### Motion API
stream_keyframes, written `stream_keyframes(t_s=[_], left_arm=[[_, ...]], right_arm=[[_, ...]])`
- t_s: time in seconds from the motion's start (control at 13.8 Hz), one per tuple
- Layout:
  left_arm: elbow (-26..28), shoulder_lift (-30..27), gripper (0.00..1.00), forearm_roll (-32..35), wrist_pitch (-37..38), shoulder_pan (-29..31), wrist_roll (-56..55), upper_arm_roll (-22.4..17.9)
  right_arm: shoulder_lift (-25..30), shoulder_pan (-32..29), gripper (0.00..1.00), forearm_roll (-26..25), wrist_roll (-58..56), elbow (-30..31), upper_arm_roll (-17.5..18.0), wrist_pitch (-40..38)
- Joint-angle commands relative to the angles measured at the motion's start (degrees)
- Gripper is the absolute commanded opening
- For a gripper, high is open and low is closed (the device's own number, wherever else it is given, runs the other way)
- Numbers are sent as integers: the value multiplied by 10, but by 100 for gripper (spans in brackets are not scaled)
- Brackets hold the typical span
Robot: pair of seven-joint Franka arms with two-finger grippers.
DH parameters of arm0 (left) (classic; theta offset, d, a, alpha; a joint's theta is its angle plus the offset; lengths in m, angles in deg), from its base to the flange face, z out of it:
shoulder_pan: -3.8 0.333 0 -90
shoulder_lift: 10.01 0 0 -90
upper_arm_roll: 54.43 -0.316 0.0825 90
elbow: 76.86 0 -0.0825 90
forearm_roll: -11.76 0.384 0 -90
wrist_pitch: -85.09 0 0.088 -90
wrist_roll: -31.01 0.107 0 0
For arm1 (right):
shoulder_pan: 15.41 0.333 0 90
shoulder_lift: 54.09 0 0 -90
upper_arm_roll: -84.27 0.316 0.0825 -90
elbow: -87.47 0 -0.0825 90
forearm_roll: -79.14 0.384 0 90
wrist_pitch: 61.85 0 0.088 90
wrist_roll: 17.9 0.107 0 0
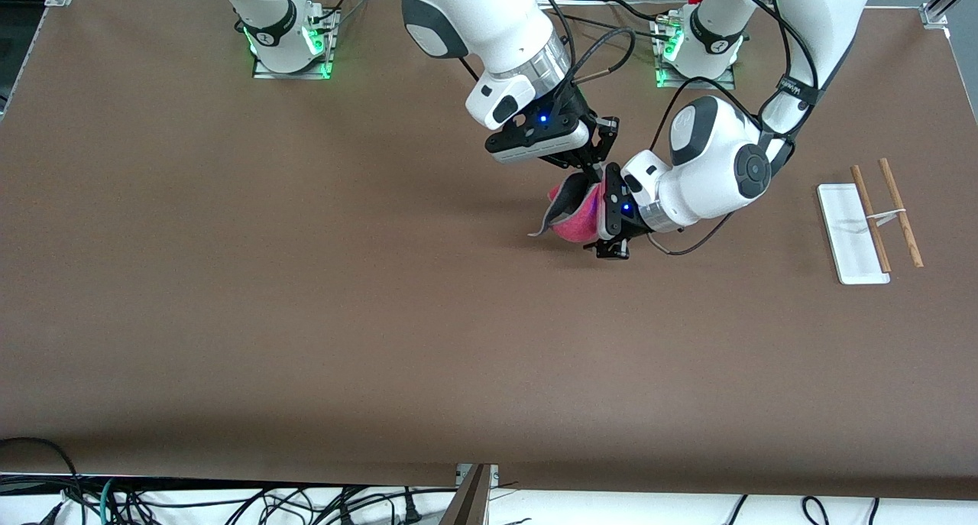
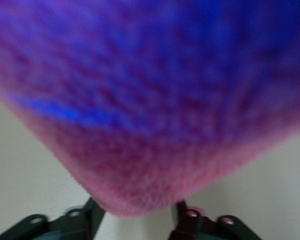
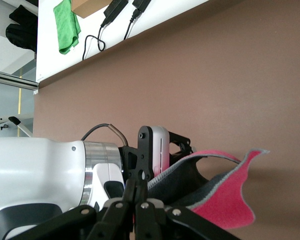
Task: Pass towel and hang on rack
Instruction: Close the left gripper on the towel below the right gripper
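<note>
I can see the towel's pink side crowding my left gripper, with only the towel's corner at its fingers, so I should back off and pinch that corner [image 2: 132, 206] before the pass.
The pink-red towel [image 1: 574, 218] hangs in the air over the middle of the table, grey edge and dark underside showing in the right wrist view [image 3: 225, 200]. My right gripper [image 1: 594, 172] is shut on the towel's upper edge, its fingers pressed together [image 3: 141, 187]. My left gripper [image 1: 603, 213] is open, one finger on either side of the towel's lower part. In the left wrist view the towel [image 2: 150, 100] fills the picture between the spread fingers of the left gripper [image 2: 137, 220]. The rack [image 1: 871, 221] stands at the left arm's end of the table, away from both grippers.
The rack's white base [image 1: 844, 238] lies flat with two brown rods [image 1: 901, 213] above it. The brown table [image 1: 306, 280] spreads all round. Cables hang under the table's edge nearest the front camera.
</note>
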Motion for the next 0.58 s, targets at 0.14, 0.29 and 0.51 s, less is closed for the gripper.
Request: stream_keyframes(t_s=[0.14, 0.29, 0.51], left_arm=[[-8, 2, 0, 15, 22, 12, 3, -13], [-8, 1, 0, 15, 25, 13, 3, -13], [-9, 1, 0, 15, 38, 20, 5, -17]], right_arm=[[-5, 1, 0, -5, -5, -8, 2, 2], [-5, 1, 0, -5, -5, -8, 2, 2], [-7, 1, 0, -5, -5, -8, 2, 2]])
